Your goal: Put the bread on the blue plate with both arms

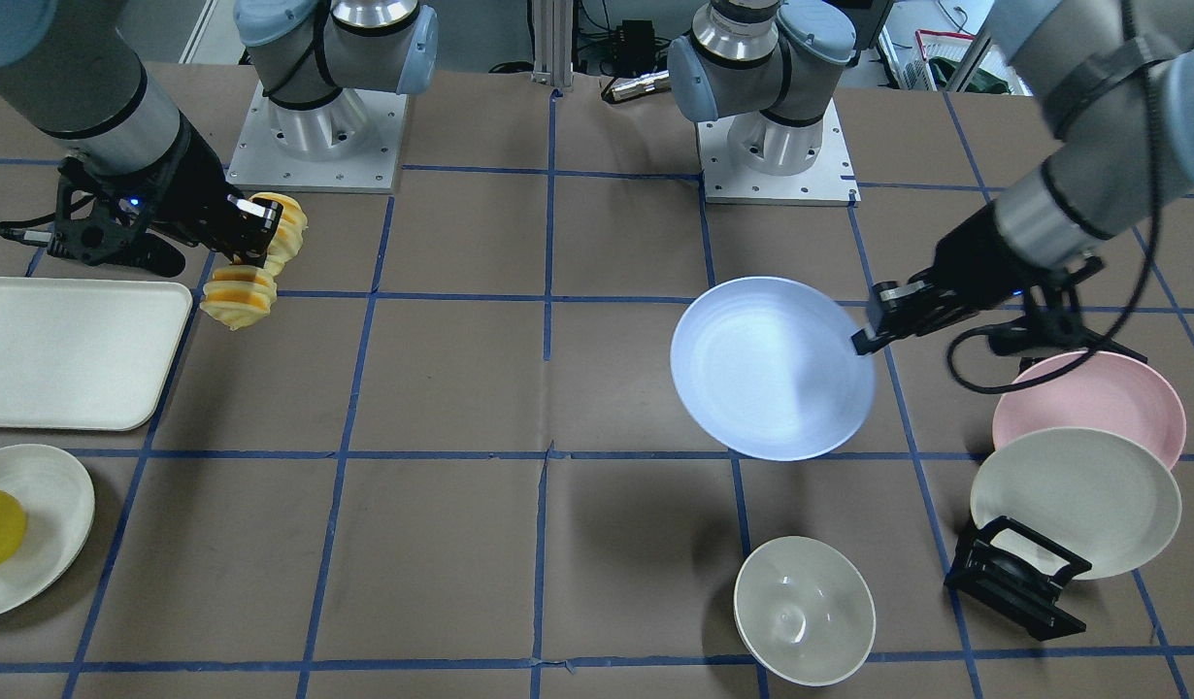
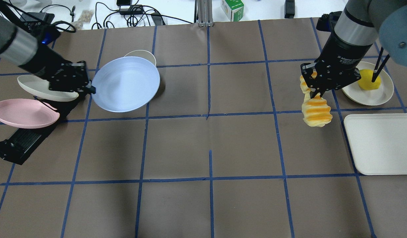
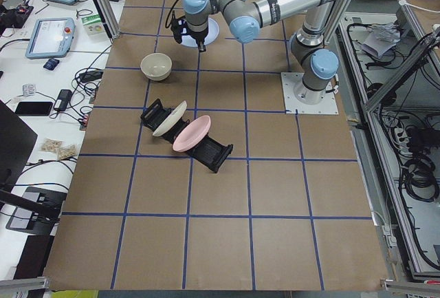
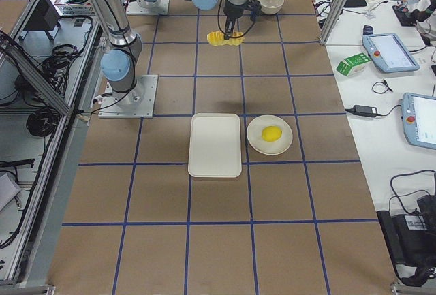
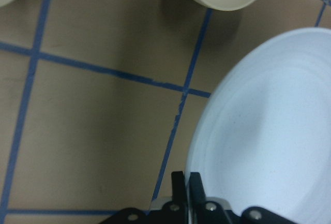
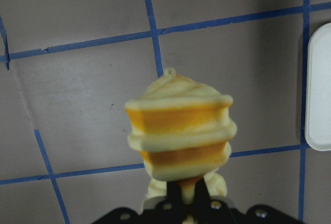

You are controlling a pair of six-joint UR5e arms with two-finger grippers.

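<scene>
Next, I let go of the blue plate with my left gripper on the blue line crossing at the middle of the table point(image 1: 552, 448).
My left gripper point(image 2: 90, 88) is shut on the rim of the blue plate point(image 2: 125, 83) and holds it above the table, tilted. The same gripper point(image 1: 864, 340) and plate point(image 1: 767, 364) show in the front view, and the plate point(image 5: 269, 131) fills the left wrist view with the jaws pinched on its edge. My right gripper point(image 2: 314, 94) is shut on the middle of the bread point(image 2: 316, 110), a ridged yellow-orange loaf, held off the table. The bread point(image 1: 238, 291) hangs from the gripper point(image 1: 257, 248) in the front view and shows close in the right wrist view point(image 6: 178, 131).
A black rack point(image 2: 21, 142) holds a pink plate point(image 2: 23, 114) and a cream plate point(image 2: 41, 89) at my left. A cream bowl point(image 2: 142, 54) sits behind the blue plate. A white tray point(image 2: 382, 142) and a plate with a lemon point(image 2: 369, 82) lie at my right.
</scene>
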